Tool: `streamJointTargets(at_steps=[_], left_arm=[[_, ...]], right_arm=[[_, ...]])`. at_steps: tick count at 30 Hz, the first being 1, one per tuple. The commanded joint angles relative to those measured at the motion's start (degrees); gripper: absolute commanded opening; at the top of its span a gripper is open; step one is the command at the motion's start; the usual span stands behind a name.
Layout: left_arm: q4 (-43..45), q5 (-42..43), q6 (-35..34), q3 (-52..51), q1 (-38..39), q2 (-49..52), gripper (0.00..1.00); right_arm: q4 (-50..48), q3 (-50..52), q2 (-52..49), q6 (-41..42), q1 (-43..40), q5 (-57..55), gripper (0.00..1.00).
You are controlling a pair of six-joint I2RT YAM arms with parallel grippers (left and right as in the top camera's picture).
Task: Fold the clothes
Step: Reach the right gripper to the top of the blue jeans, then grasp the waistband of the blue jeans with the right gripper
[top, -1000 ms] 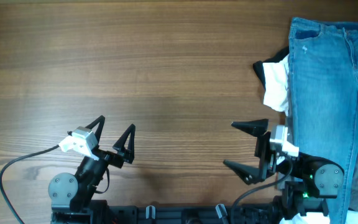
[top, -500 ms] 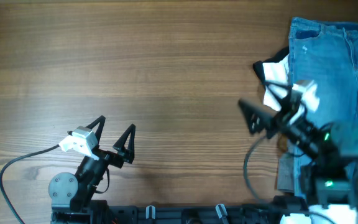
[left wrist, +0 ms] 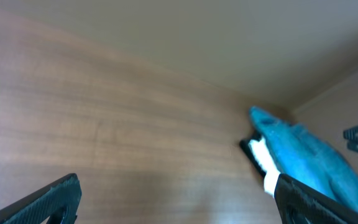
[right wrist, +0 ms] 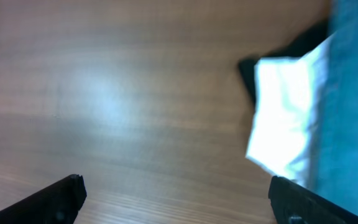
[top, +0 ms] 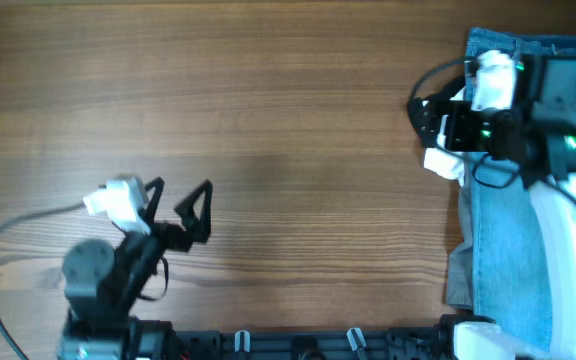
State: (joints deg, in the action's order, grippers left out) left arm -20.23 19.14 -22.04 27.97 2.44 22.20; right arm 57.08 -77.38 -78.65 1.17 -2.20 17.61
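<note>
I move my right gripper to the light-blue jeans next and close it on the jeans' side edge (top: 469, 98) (right wrist: 330, 65) beside the far end of the white garment.
The clothes lie piled at the table's right edge. Light-blue jeans (top: 513, 250) are on top, running front to back, with a white garment (top: 444, 162) and a black one (right wrist: 248, 74) sticking out at their left side. A grey cloth edge (top: 457, 285) shows beside the jeans nearer the front. My right gripper (top: 436, 118) hovers over the pile's left edge, open and holding nothing. In the right wrist view the white garment (right wrist: 284, 112) and jeans (right wrist: 353, 93) lie ahead to the right of the open right gripper (right wrist: 176, 190). My left gripper (top: 178, 198) stands open over bare wood at front left, far from the pile.
The wooden table (top: 268, 110) stretches bare from the left gripper to the pile. The right arm's white link (top: 568, 240) lies over the jeans. A black cable (top: 8, 250) loops at the front left. In the left wrist view the jeans (left wrist: 309, 155) lie far ahead on the right.
My right arm has swung from the front edge up and back, over the jeans, to the pile's left side. The left gripper has shifted slightly left. Both stayed open.
</note>
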Motion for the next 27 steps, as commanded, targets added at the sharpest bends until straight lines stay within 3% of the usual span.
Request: streamJointTargets(at_steps=[1,7,10,16,23,27], left_arm=[[-8.48,-2.25,-0.7,16.46,0.28,18.67,1.0],[-27.3,-3.02,-0.66,40.54,0.33,42.95,1.0],[-30.77,-3.26,0.66,46.47,0.33,50.05,1.0],[-30.82,2.32,0.79,47.54,0.33,56.81,1.0],[-30.64,-0.98,0.81,47.52,0.31,58.51,1.0],[-31.21,-0.98,0.83,47.41,0.33,58.51,1.0]], right_arm=[[-0.83,-1.42,-3.74,2.21,-0.07,3.04,0.98],[-9.84,-1.92,-6.95,11.87,-0.07,-9.46,1.0],[-13.79,-1.9,-7.56,13.38,-0.11,-10.51,1.0],[-12.59,-1.66,-8.0,12.79,-0.07,-10.36,1.0],[-12.17,-3.76,-8.52,13.27,-0.13,-14.71,1.0],[-11.91,-10.21,-13.55,14.05,-0.13,-20.48,1.0]])
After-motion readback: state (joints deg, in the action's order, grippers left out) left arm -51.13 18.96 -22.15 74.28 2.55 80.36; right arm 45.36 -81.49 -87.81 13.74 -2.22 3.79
